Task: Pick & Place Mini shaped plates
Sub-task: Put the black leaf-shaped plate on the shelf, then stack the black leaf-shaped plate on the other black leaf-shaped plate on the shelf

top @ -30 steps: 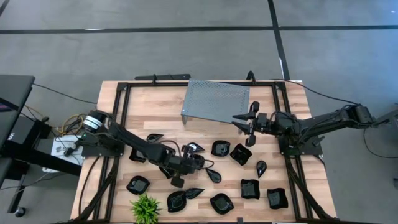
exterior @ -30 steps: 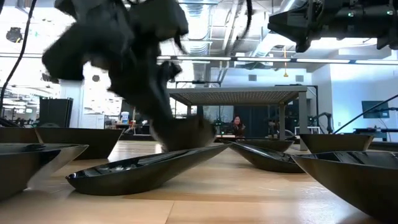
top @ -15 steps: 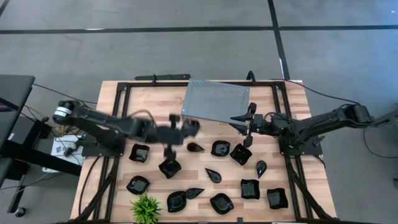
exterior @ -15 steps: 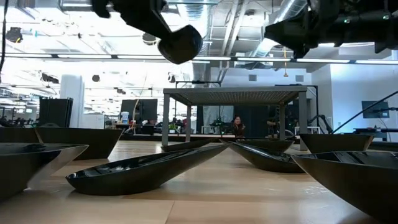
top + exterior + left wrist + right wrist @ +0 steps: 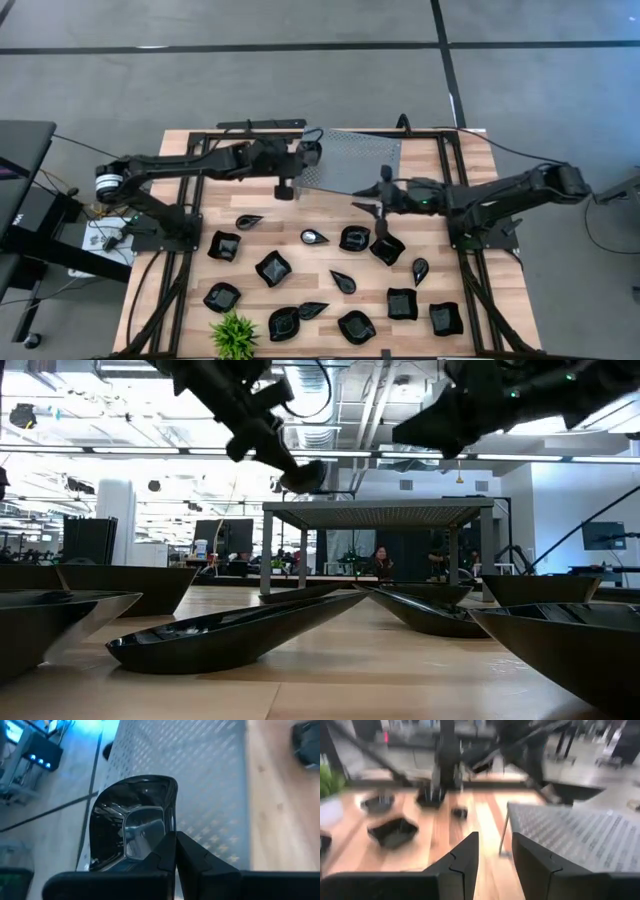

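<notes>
The black square plate closest to the grey shelf, beside the small teardrop-shaped plate, has a near-side rim (image 5: pixel 353 249) that my right gripper needs to close on.
My left gripper (image 5: pixel 301 166) is shut on one glossy black wavy-edged square plate (image 5: pixel 134 822), held in the air above the left end of the grey perforated shelf (image 5: pixel 360 160). In the low view this gripper (image 5: pixel 300 475) hangs above the shelf top. My right gripper (image 5: pixel 370 198) is open and holds nothing. It hovers at the shelf's near edge, above the table. Several more black plates rest on their bases on the wooden table, among them a square one (image 5: pixel 273 268) and one beside the right gripper (image 5: pixel 354 238). My left gripper pinches the square plate between its two fingers (image 5: pixel 172 851), by the rim (image 5: pixel 167 827) on the side nearest the wrist. The fingers come from the table's left, slanting down. The plate is lifted clear over the shelf, tipped with its hollow facing the wrist camera.
The shelf (image 5: pixel 570 835) stands on thin legs at the table's far middle. A small green plant (image 5: pixel 233 335) sits at the near edge. A black frame rail (image 5: pixel 190 200) runs along the table's sides. Bare wood lies between the shelf and the plates.
My left gripper rose from among the plates at the table's middle with a plate in its hold. It swung quickly toward the far edge and now stands over the shelf's left end. My right gripper moved a little toward the table's left along the shelf's near edge.
</notes>
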`<state>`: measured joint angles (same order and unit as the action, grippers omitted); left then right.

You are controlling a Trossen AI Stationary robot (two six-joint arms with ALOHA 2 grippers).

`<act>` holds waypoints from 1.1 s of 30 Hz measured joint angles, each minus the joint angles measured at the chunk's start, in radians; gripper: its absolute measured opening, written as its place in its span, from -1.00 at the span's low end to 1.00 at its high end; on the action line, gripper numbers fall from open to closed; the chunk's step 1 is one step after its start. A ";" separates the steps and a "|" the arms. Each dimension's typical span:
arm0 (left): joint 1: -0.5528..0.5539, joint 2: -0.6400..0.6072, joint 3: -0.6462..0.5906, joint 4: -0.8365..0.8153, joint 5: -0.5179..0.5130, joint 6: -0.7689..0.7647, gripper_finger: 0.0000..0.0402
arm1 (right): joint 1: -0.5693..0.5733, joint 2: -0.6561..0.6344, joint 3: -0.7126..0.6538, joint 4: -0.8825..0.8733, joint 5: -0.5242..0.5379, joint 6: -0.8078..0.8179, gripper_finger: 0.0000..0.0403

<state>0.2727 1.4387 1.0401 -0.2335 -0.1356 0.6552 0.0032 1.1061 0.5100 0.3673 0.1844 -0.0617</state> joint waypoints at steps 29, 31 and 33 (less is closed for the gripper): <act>-0.276 0.035 0.000 0.081 -0.279 0.016 -0.40 | 0.019 0.034 0.103 -0.200 -0.003 -0.019 -0.44; -0.341 0.017 0.000 0.082 -0.280 -0.081 -0.37 | 0.032 0.034 0.103 -0.214 -0.003 -0.019 -0.44; -0.402 0.003 -0.009 0.084 -0.277 -0.195 -0.36 | 0.051 0.034 0.102 -0.221 -0.004 -0.003 -0.44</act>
<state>-0.1297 1.4422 1.0311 -0.1496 -0.4127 0.4602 0.0541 1.1404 0.6121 0.1461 0.1806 -0.0644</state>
